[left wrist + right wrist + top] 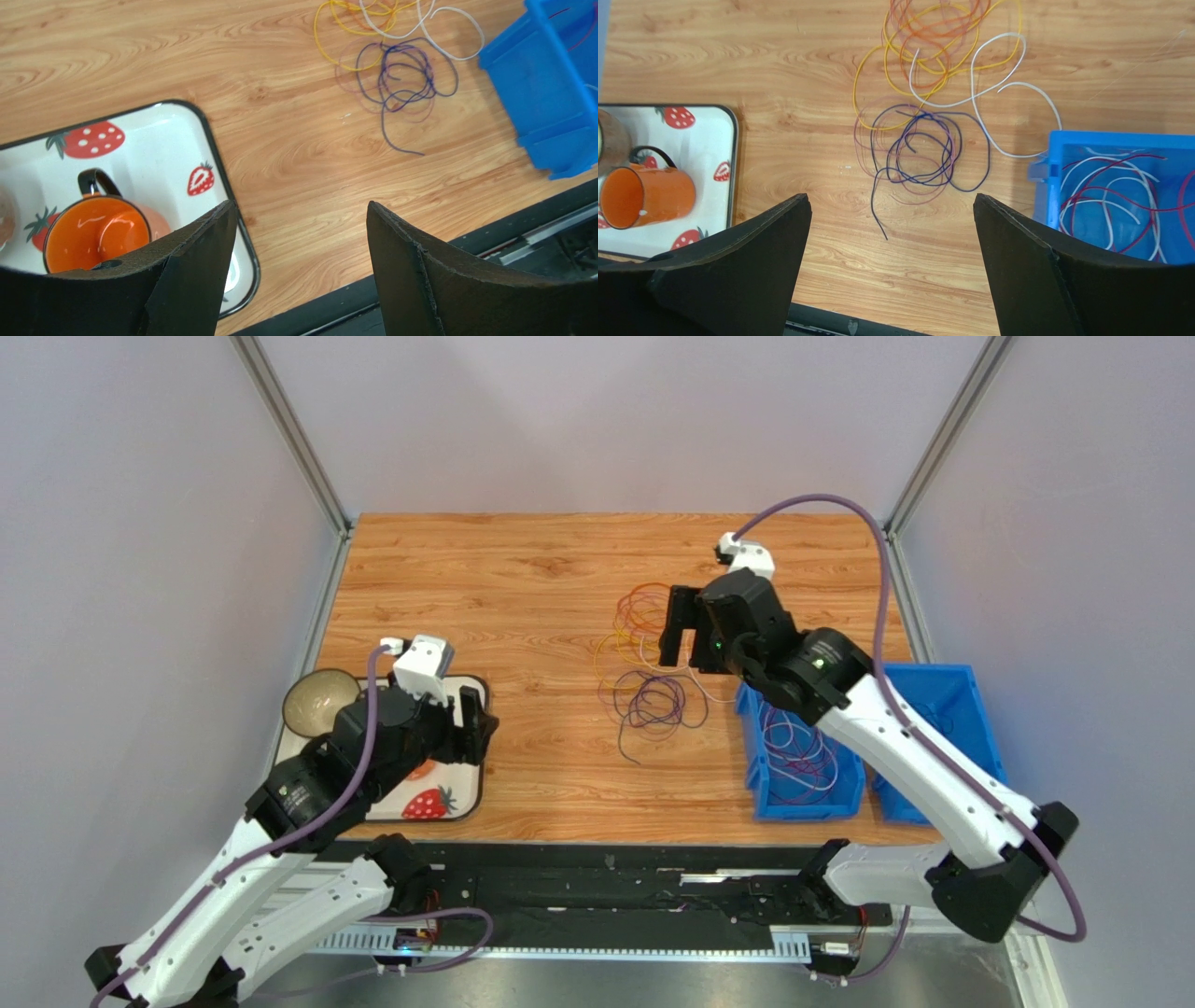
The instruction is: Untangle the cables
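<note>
My right gripper is to go next to the far bend (685,636) (983,48) of the white cable, beside the yellow loops, and close there.
The cables (648,669) lie in a loose tangle on the wooden table, right of centre. In the right wrist view, orange and yellow loops (927,49) sit at the top, a white loop (999,78) to their right and dark purple loops (924,150) below them. My right gripper (683,651) hovers over the tangle's right side, open (892,199), with purple cable on the wood between its fingers. My left gripper (480,725) stays over the right edge of the strawberry tray, also open (298,206) and holding nothing. Purple cables (406,70) show far ahead of it.
A blue bin (797,756) with white and red wires (1109,199) stands right of the tangle, a second blue bin (954,711) beside it. The strawberry tray (470,791) at the left carries an orange mug (98,234) and a bowl (320,703). A black rail (631,882) lines the near edge.
</note>
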